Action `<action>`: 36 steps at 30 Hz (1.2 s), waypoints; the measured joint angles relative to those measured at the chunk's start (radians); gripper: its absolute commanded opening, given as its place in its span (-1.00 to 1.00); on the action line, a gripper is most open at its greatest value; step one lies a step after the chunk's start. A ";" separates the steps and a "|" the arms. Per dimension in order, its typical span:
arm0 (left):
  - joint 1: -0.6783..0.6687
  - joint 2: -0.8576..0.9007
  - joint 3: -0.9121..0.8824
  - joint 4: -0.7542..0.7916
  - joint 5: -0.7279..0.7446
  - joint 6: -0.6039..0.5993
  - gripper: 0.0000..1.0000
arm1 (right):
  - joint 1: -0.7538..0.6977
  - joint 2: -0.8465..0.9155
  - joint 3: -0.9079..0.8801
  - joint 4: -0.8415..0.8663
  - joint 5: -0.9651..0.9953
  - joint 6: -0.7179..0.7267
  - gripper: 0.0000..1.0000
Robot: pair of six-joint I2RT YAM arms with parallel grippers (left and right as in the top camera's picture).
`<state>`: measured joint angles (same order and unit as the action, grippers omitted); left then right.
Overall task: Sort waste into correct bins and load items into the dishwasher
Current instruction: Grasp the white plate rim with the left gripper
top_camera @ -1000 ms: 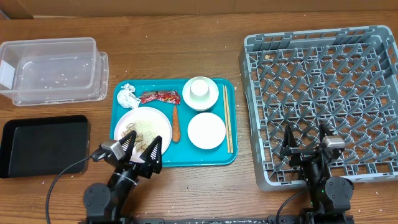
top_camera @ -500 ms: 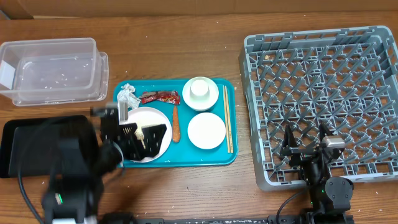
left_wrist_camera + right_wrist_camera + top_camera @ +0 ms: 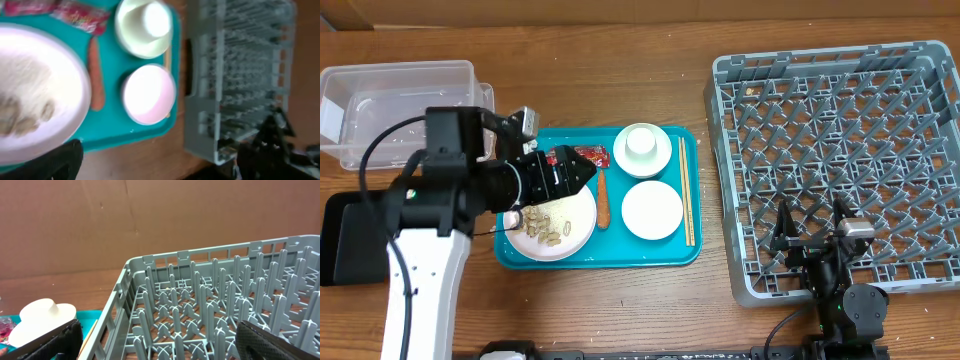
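Note:
My left gripper should grip the large plate's rim (image 3: 593, 200) (image 3: 84, 69) on the side next to the carrot.
My left gripper (image 3: 578, 172) is open and empty, hovering over the teal tray between the red wrapper (image 3: 592, 155) and the large plate (image 3: 558, 228) of beige shells. In the left wrist view its fingers (image 3: 165, 165) frame the plate (image 3: 35, 100), carrot (image 3: 95, 75), wrapper (image 3: 75, 12), bowl with cup (image 3: 145, 25) and small plate (image 3: 149, 92). The carrot (image 3: 603, 198), bowl with cup (image 3: 642, 148), small plate (image 3: 652, 210) and chopsticks (image 3: 685, 190) lie on the tray. The tissue is hidden under the arm. My right gripper (image 3: 812, 235) is open over the dish rack (image 3: 850, 130) front edge.
The clear tub (image 3: 400, 110) stands at the back left, the black tray (image 3: 345, 240) at the front left, partly under my left arm. The teal tray (image 3: 620, 255) sits mid-table. The right wrist view shows the rack's pegs (image 3: 200, 300) between my fingers (image 3: 165, 340).
My left arm rose from just above the large plate and shifted slightly over the tray's left side, now covering the tissue. The right arm has not moved.

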<state>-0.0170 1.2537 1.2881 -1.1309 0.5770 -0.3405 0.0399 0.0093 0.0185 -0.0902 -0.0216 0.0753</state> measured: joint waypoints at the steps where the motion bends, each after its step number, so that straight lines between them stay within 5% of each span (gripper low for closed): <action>1: -0.013 0.014 0.006 -0.027 -0.045 -0.019 1.00 | 0.000 0.000 0.000 0.000 0.000 0.000 1.00; 12: -0.270 0.192 0.172 -0.130 -0.484 -0.189 1.00 | 0.000 0.000 0.000 0.000 0.000 0.000 1.00; 26: -0.289 0.445 0.174 -0.061 -0.564 -0.261 1.00 | 0.000 0.000 0.000 0.000 0.000 0.000 1.00; 36: -0.289 0.637 0.174 0.001 -0.567 -0.372 0.80 | 0.000 0.000 0.000 0.000 0.000 0.000 1.00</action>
<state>-0.3061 1.8904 1.4616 -1.1297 0.0101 -0.7128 0.0399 0.0093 0.0185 -0.0906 -0.0219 0.0753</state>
